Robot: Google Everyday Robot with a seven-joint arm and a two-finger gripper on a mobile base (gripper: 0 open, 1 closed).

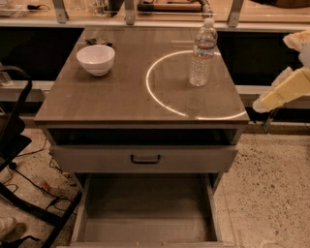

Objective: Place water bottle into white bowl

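Next, my gripper should go to the upper half of the water bottle (202, 47), below its white cap, and close there.
The water bottle (203, 52) stands upright on the back right of the brown table top (116, 97), inside a bright ring of light, its white cap on. The white bowl (96, 59) sits upright and empty at the back left of the same top, well apart from the bottle. My gripper (283, 91) shows as a pale cream part at the right edge of the view, off the table's right side. It is apart from the bottle and holds nothing that I can see.
Under the table top is a shut drawer with a dark handle (145, 159), and below it a lower drawer (145, 213) pulled out and open. A black frame (19, 145) and cables are on the floor at left. Metal posts (129, 10) line the back.
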